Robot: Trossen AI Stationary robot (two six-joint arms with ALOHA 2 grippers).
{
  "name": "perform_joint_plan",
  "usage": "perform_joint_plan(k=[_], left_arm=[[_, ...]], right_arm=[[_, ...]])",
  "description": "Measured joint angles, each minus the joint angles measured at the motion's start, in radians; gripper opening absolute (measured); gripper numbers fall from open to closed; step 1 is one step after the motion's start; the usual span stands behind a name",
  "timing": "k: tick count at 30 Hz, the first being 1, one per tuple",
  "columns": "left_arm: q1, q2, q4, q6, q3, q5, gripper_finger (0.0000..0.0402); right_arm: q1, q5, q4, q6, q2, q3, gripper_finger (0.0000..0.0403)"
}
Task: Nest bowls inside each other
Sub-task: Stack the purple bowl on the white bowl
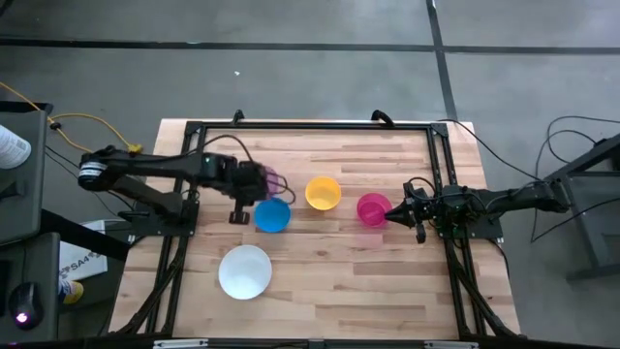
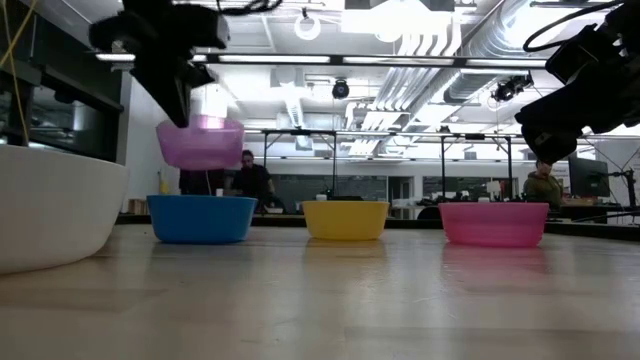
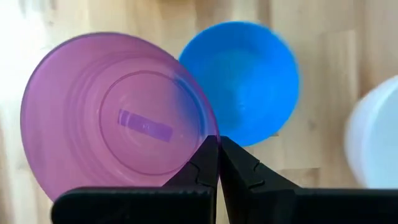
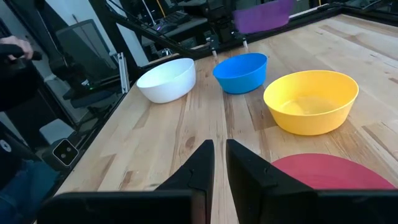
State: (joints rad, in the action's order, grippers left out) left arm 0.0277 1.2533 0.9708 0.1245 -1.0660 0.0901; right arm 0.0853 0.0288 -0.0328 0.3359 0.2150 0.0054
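Observation:
Next, I set the purple bowl, which hangs just behind the blue bowl now, inside the white bowl [image 1: 248,269] near the table's front edge with my left gripper.
My left gripper [image 3: 216,144] is shut on the purple bowl [image 3: 118,118], which hangs in the air just behind the blue bowl [image 2: 200,218]. In the high view the blue bowl [image 1: 272,215], the yellow bowl [image 1: 323,193] and the pink-red bowl [image 1: 373,208] stand upright in a row across the table's middle. The white bowl [image 1: 244,271] stands nearer the front edge. My right gripper [image 4: 219,155] rests level beside the pink-red bowl [image 4: 329,171], toward the table's right. Its fingers stand a narrow gap apart with nothing between them. My left gripper pinches the purple bowl's rim [image 3: 202,134] on the side toward the table's front, one finger inside the bowl and one outside. The fingers slant steeply down from above. The purple bowl is lifted clear, mouth up and roughly level, behind the blue bowl [image 3: 242,81].
A black frame [image 1: 310,126] runs around the wooden tabletop's far and side edges. Bare wood lies between the white bowl and the right side of the table [image 1: 387,281]. People show in the room behind the table [image 2: 250,175].

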Motion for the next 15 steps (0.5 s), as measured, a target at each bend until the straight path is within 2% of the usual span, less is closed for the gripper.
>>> perform_joint_plan(k=[8, 15], left_arm=[[-0.215, -0.031, 0.03, -0.161, 0.001, 0.05, 0.0], [-0.424, -0.026, 0.06, -0.306, -0.03, 0.052, 0.0]], right_arm=[[0.0, 0.0, 0.0, 0.0, 0.0, 0.0, 0.0035], [0.0, 0.0, 0.0, 0.0, 0.0, 0.0, 0.0035]])
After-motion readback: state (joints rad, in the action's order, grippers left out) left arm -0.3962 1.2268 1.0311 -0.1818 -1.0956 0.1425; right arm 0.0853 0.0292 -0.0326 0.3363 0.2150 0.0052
